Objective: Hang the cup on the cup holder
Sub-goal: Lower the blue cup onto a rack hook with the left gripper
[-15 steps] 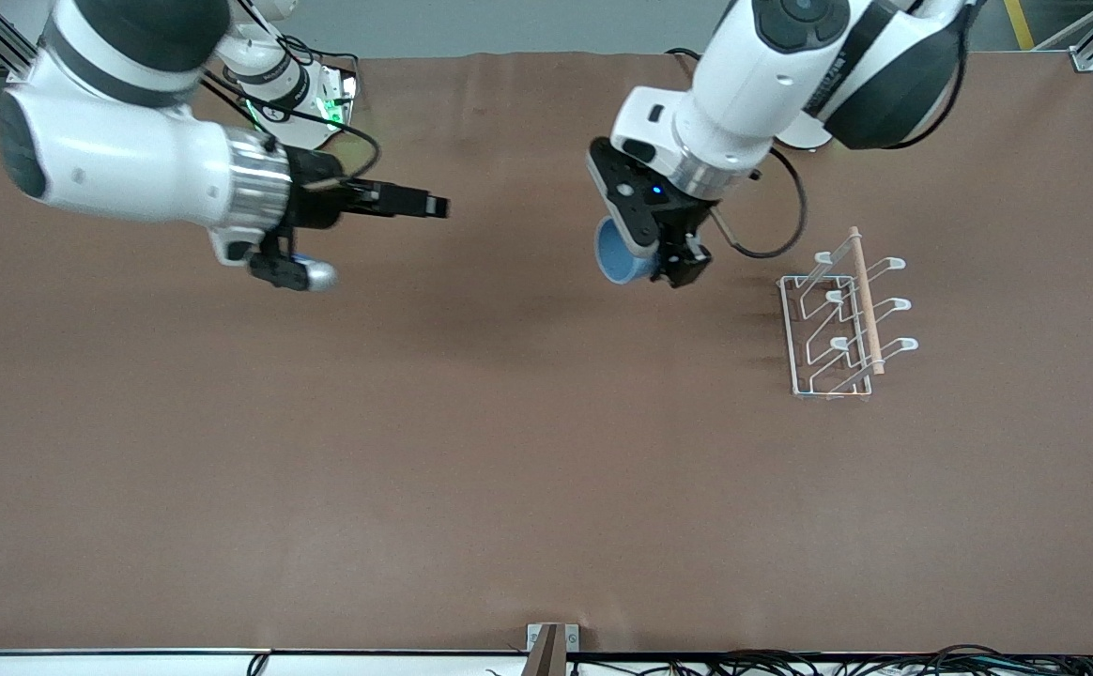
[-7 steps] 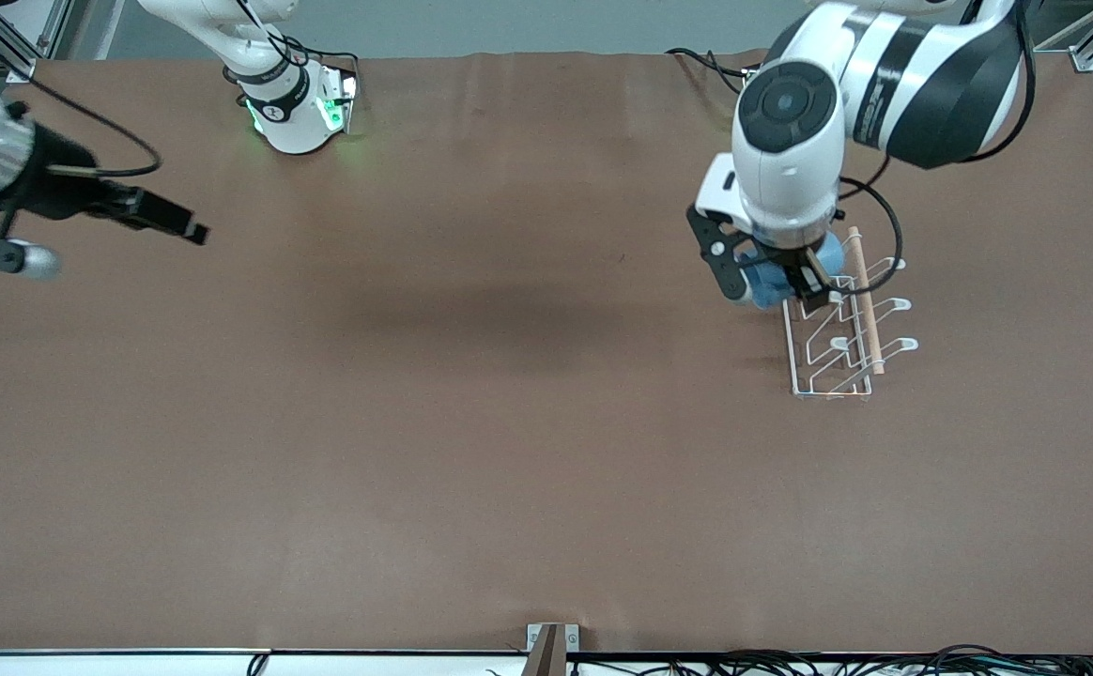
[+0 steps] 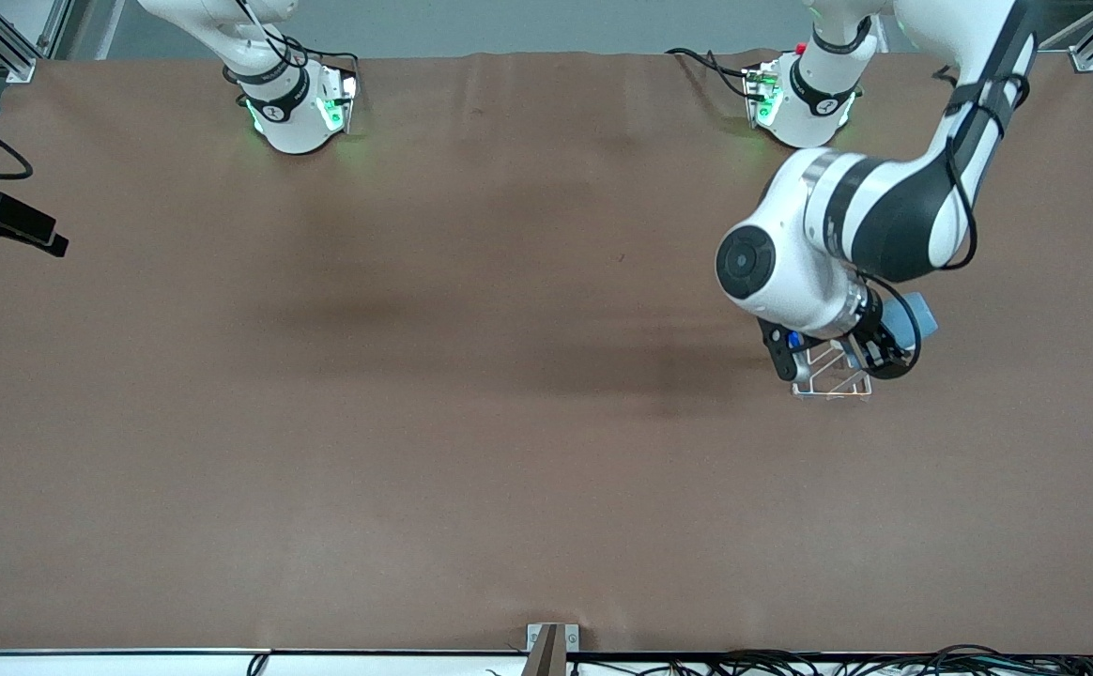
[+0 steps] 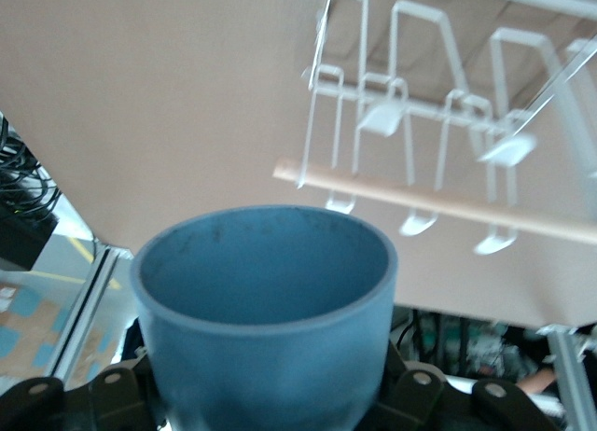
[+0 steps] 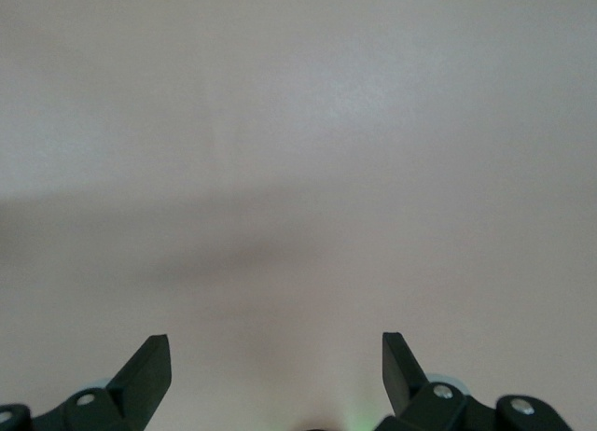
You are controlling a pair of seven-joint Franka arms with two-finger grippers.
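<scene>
The light-blue cup, now held over the white wire holder, will hang on the cup holder's peg [image 3: 827, 353] [image 4: 382, 119] closest to the cable-lined table edge when my left gripper lets go of it.
My left gripper [image 3: 889, 340] is shut on the light-blue cup [image 3: 914, 317] and holds it over the white wire cup holder [image 3: 833, 383]. In the front view the left arm hides most of the holder. In the left wrist view the cup [image 4: 266, 310] fills the foreground with its open mouth facing the holder [image 4: 420, 104]. The holder's loop-tipped prongs and wooden rod [image 4: 438, 200] lie a short way off, apart from the cup. My right gripper [image 5: 275, 366] is open and empty over bare table. In the front view it [image 3: 35, 233] shows at the right arm's end of the table.
The brown table mat [image 3: 471, 422] is bare around the cup holder. The two arm bases [image 3: 298, 103] stand along the edge of the table farthest from the front camera. Cables [image 3: 791, 662] lie along the edge nearest to that camera.
My left arm has carried the cup from over the middle of the table to over the cup holder. My right arm has drawn back to its end of the table.
</scene>
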